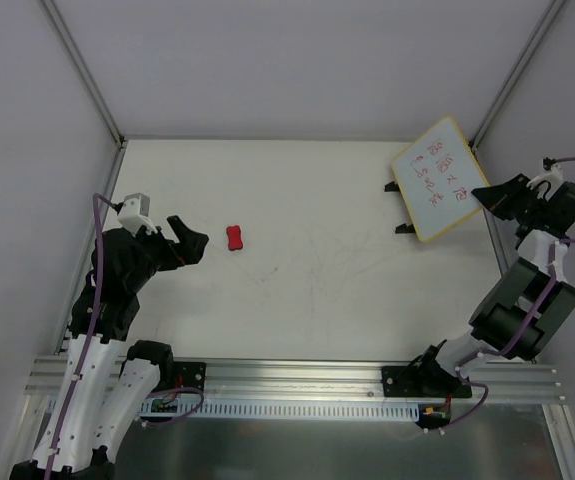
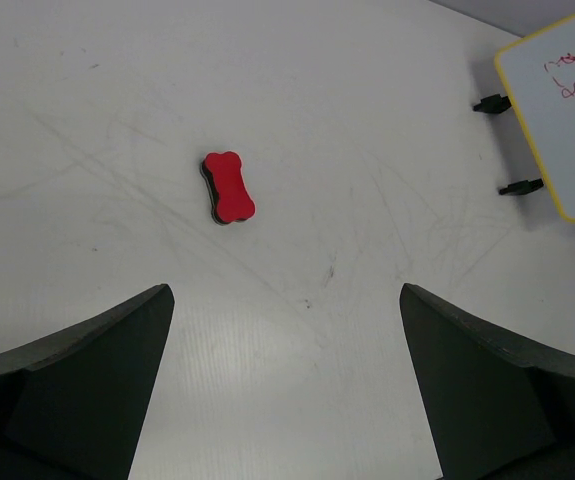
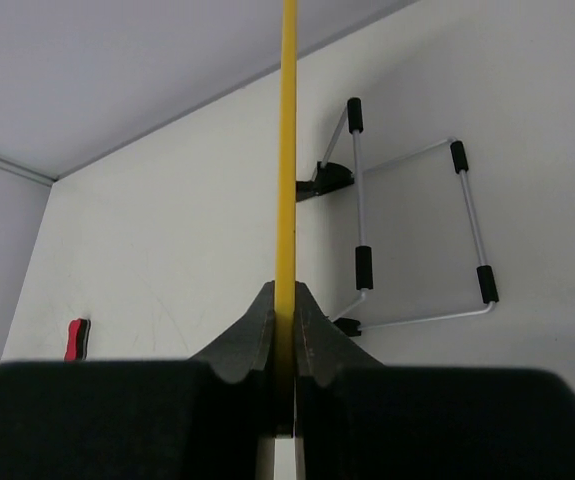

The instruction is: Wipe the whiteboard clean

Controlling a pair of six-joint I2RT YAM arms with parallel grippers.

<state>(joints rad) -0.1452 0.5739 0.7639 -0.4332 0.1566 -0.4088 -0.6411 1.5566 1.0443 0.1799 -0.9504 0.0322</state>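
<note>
My left gripper should move to the red eraser next and close on the eraser's narrow middle [image 1: 234,238] [image 2: 229,187], between its rounded ends.
The whiteboard [image 1: 438,178], yellow-framed with red handwriting, is held tilted above the table at the far right. My right gripper [image 1: 486,196] is shut on its right edge; the right wrist view shows the yellow frame [image 3: 286,150] edge-on between the jaws. The board's corner shows in the left wrist view [image 2: 565,105]. The small red bone-shaped eraser [image 1: 235,238] lies on the table left of centre, also in the left wrist view [image 2: 228,186] and the right wrist view [image 3: 77,339]. My left gripper [image 1: 193,243] is open and empty, a short way left of the eraser.
The board's wire stand with black feet [image 3: 412,235] shows under the board; two black feet [image 1: 399,207] are seen in the top view. White walls enclose the table on three sides. An aluminium rail [image 1: 297,378] runs along the near edge.
</note>
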